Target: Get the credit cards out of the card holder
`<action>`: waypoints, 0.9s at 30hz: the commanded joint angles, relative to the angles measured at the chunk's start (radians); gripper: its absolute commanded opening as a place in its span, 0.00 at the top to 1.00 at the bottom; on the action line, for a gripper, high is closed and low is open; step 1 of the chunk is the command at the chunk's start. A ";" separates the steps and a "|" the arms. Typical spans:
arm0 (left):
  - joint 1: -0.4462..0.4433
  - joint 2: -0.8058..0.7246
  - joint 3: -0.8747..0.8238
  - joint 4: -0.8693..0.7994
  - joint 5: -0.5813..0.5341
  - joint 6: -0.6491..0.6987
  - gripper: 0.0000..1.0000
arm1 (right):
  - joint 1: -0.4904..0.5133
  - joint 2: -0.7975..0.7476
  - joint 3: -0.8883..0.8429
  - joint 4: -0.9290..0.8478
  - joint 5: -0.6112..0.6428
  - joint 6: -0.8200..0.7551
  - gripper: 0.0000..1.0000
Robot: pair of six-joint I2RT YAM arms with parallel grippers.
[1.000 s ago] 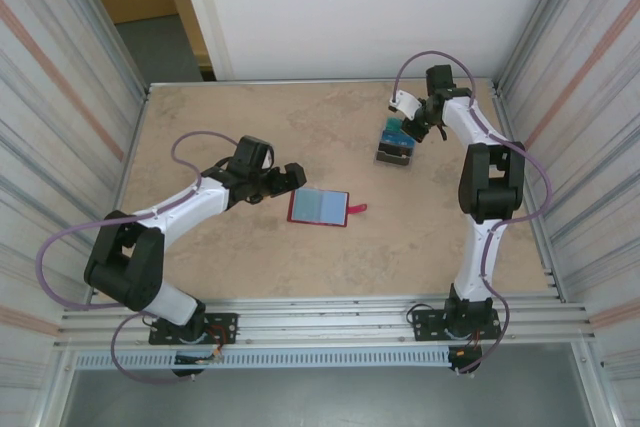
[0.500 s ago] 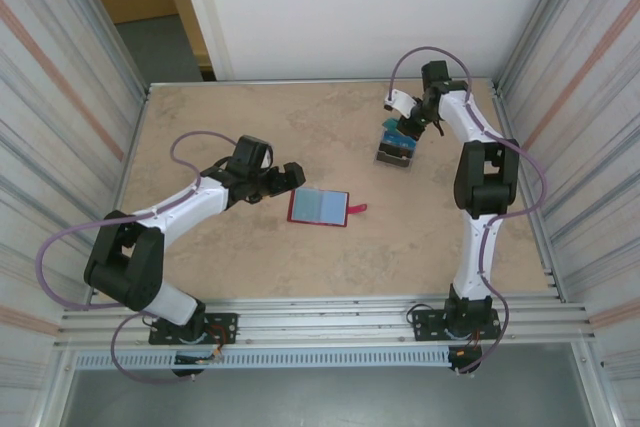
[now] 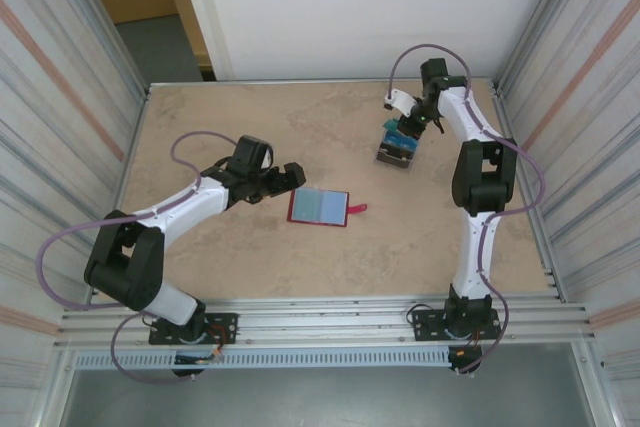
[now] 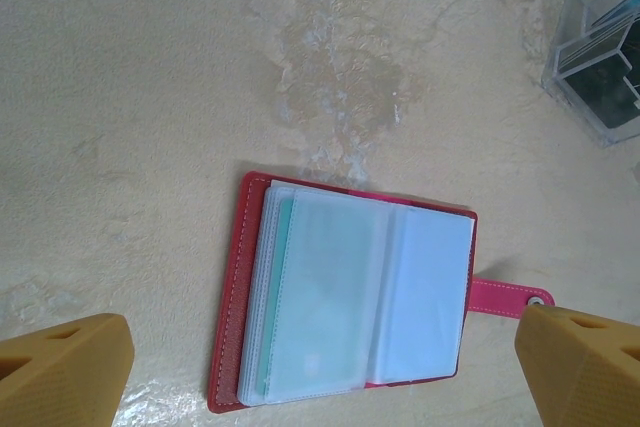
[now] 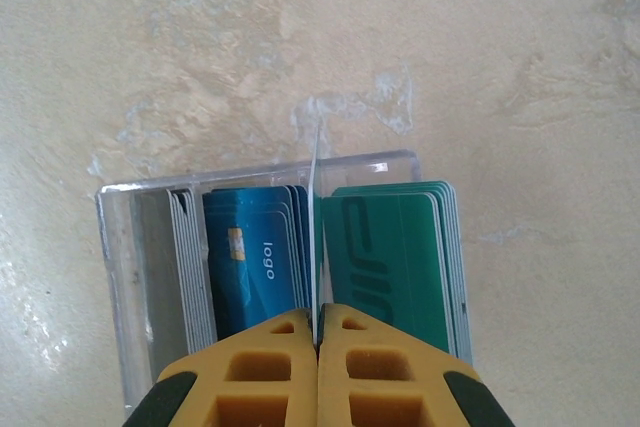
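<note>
My right gripper will release the credit card in the clear box [image 3: 390,132] [image 5: 318,257], between the blue cards and teal cards.
The red card holder [image 3: 319,206] lies open on the table, its pale see-through pockets [image 4: 350,307] facing up and its strap [image 4: 505,298] out to the right. A teal card edge [image 4: 283,247] peeks from the left pockets. My left gripper [image 4: 320,372] hovers over it, open, one finger on each side and touching nothing. My right gripper [image 5: 318,322] is shut on a thin credit card [image 5: 315,197] seen edge-on, held over a clear box [image 5: 120,277]. In the overhead view that gripper [image 3: 410,127] hangs above the box [image 3: 395,150] at the back right.
The clear box holds upright stacks of grey cards [image 5: 185,267], blue cards [image 5: 250,257] and teal cards [image 5: 390,247]. A corner of that box [image 4: 600,77] shows in the left wrist view. Pale striped curtains enclose the table on both sides.
My right wrist has shifted slightly back and left over the clear box with the card. The left arm and the card holder have not moved.
</note>
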 commanded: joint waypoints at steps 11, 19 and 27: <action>0.009 0.000 0.006 -0.005 0.010 0.003 0.01 | -0.022 0.002 0.042 -0.077 0.046 0.036 1.00; 0.009 -0.001 0.006 -0.006 0.006 0.002 0.02 | -0.022 0.037 0.049 -0.083 0.043 0.041 1.00; 0.009 0.004 0.011 -0.010 0.002 0.005 0.01 | -0.018 0.080 0.069 -0.101 0.037 0.052 1.00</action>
